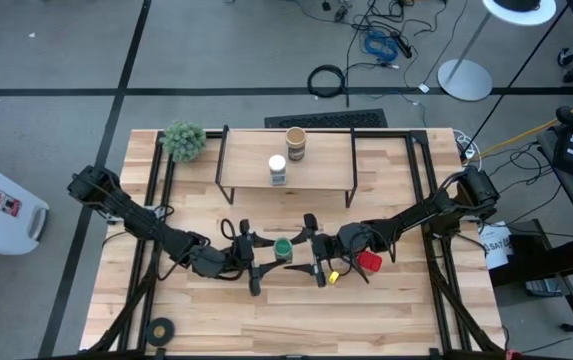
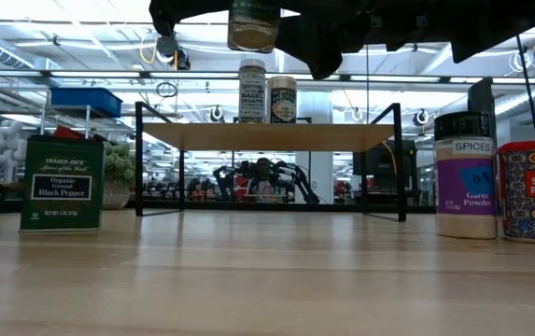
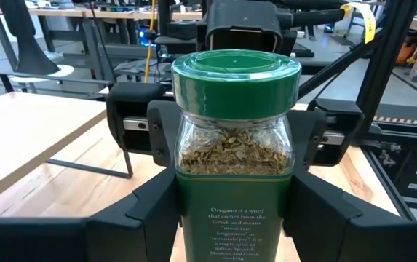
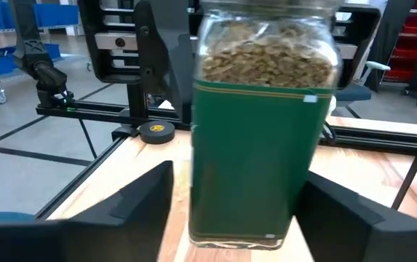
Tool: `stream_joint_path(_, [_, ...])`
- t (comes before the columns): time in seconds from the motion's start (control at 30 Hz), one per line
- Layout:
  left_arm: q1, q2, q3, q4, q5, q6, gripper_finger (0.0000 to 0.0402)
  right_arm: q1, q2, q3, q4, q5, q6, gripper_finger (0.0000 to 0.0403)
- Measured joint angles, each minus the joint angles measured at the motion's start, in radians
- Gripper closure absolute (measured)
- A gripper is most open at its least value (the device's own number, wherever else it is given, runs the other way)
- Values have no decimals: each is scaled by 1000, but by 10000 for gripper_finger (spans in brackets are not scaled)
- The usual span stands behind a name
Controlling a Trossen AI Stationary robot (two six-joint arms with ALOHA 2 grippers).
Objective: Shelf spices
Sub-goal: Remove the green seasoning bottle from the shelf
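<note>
With my left gripper level on the oregano jar's labelled body, my right gripper next steadies the jar before my left gripper takes its green lid (image 1: 283, 246) from above.
A glass oregano jar with a green lid and green label (image 1: 283, 248) hangs in the air between my two grippers; it is near the top of the low view (image 2: 253, 23). My left gripper (image 3: 233, 218) comes from the table's left and is shut on it. My right gripper (image 4: 248, 211) faces it from the right and is open, a finger on each side of the jar; a strip of table shows between one finger and the glass. The shelf (image 1: 286, 185) stands at the far edge on thin black legs. A white-lidded jar (image 1: 277, 170) and a tan cylinder (image 1: 295, 145) stand on its board. My left gripper pinches the jar's labelled body (image 3: 188, 211), below the herb-filled shoulder, between its two fingers (image 3: 150, 211). The fingers lie level and come from the table's left. The jar stands upright in the hold, lifted clear of the table.
A red paprika tin (image 1: 368, 262) and a dark-lidded garlic powder jar (image 2: 465, 177) stand near my right gripper. A dark square pepper tin (image 2: 62, 182) stands on the other side. The fuzzy plant ball (image 1: 184, 140) sits at the far left corner, the black tape roll (image 1: 159, 327) near left.
</note>
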Motion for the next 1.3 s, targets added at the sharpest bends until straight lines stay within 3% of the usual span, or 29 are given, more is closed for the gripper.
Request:
stream_joint_path(0.2, [0, 0, 0, -2, 3, 6, 187, 0, 0, 0, 0, 3, 17, 219])
stream_joint_path(0.53, [0, 0, 0, -2, 3, -1, 187, 0, 0, 0, -6, 1, 21, 205])
stream_joint_path(1.1, [0, 0, 0, -5, 2, -2, 186, 0, 0, -1, -10, -1, 25, 218])
stream_joint_path(1.3, [-1, 1, 0, 2, -5, -26, 143, 1, 0, -2, -21, -5, 27, 215])
